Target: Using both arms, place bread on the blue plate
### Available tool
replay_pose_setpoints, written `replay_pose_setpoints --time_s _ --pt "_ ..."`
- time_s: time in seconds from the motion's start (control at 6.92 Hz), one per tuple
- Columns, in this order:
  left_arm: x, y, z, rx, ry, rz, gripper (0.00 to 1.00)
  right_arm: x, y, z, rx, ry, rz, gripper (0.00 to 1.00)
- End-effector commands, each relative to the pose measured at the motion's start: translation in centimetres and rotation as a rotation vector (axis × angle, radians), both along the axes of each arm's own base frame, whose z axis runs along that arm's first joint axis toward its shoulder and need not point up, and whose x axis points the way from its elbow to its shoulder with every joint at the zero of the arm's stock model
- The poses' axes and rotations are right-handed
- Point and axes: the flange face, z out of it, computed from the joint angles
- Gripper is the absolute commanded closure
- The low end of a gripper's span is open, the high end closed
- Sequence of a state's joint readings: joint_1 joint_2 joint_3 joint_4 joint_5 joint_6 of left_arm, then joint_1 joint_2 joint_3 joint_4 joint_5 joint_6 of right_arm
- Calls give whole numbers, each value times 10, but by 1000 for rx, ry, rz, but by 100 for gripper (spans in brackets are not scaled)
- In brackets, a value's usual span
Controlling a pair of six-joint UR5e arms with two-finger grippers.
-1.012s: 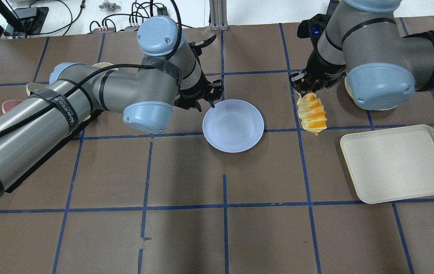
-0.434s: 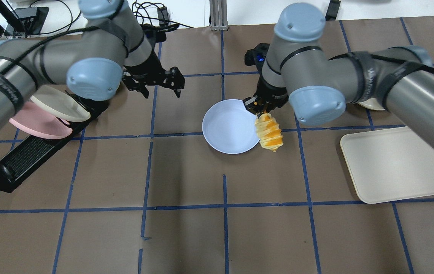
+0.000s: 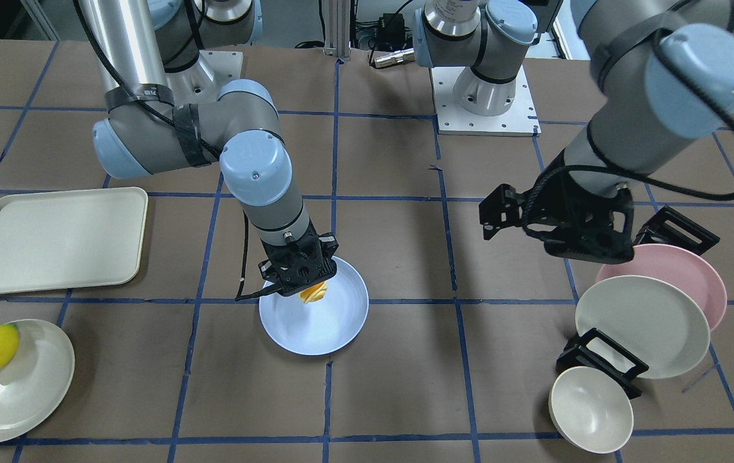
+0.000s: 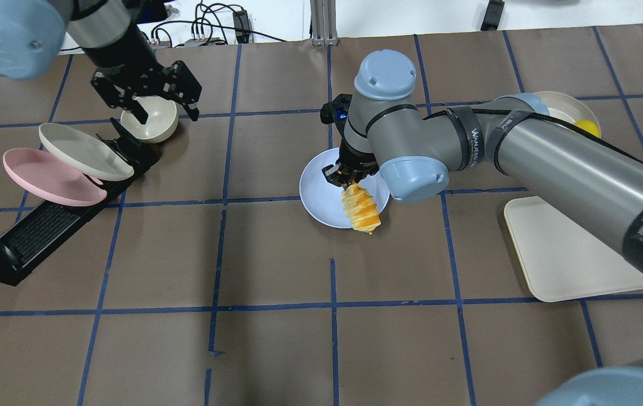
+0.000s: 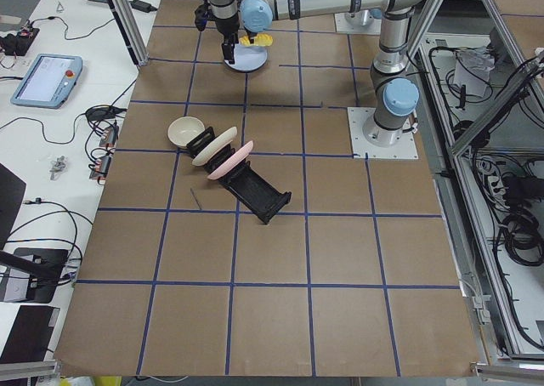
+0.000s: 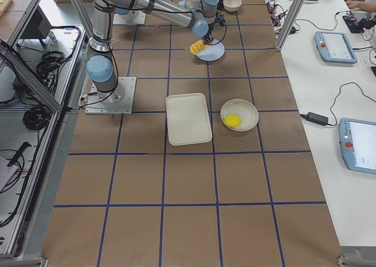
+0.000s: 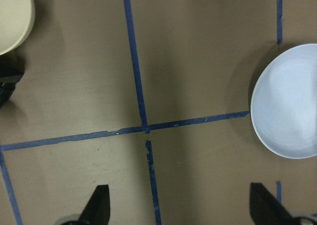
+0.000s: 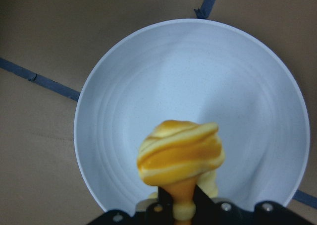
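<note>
Next, I release the bread from my right gripper across the middle of the pale blue plate (image 3: 313, 312) (image 8: 194, 127). The bread is still hanging above the plate.
The pale blue plate (image 4: 316, 194) lies on the brown table near the middle. My right gripper (image 4: 345, 177) is shut on one end of the bread (image 4: 362, 210), a ridged orange and cream roll. The bread hangs over the plate's right part in the overhead view. In the right wrist view the bread (image 8: 181, 153) hangs above the plate (image 8: 198, 76). In the front view the gripper (image 3: 299, 273) holds the bread (image 3: 313, 292) over the plate (image 3: 321, 328). My left gripper (image 4: 166, 113) is open and empty, far left of the plate; its wrist view shows the plate (image 7: 290, 111) at the right edge.
A black dish rack (image 4: 45, 225) at the left holds a pink plate (image 4: 51, 177) and a cream plate (image 4: 84, 152). A cream bowl (image 4: 155, 121) sits at the back end of the rack. A cream tray (image 4: 569, 248) lies at the right. A lemon (image 4: 587, 128) lies on a cream plate (image 4: 558, 104).
My right gripper has carried the bread leftward from right of the plate to over it. My left gripper has moved away from the plate's rim, left and back to above bare table between the bowl and the plate.
</note>
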State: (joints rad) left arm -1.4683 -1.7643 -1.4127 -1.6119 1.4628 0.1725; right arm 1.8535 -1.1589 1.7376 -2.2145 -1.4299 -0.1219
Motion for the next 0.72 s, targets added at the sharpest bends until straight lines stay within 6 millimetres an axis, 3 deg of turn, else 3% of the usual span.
replay_pose_setpoints --time_s 0.0,0.14,0.29,0.58 --pt "42 37 65 -80 -5 21 0 6 -10 5 -24 -7 9 89" --pt "36 46 71 -90 -11 14 0 9 -21 11 -35 -10 9 89" --pt "36 43 52 -64 -4 17 0 11 -29 11 -40 -11 9 89" --pt "29 63 37 -59 0 12 0 15 -33 5 -44 -12 22 89"
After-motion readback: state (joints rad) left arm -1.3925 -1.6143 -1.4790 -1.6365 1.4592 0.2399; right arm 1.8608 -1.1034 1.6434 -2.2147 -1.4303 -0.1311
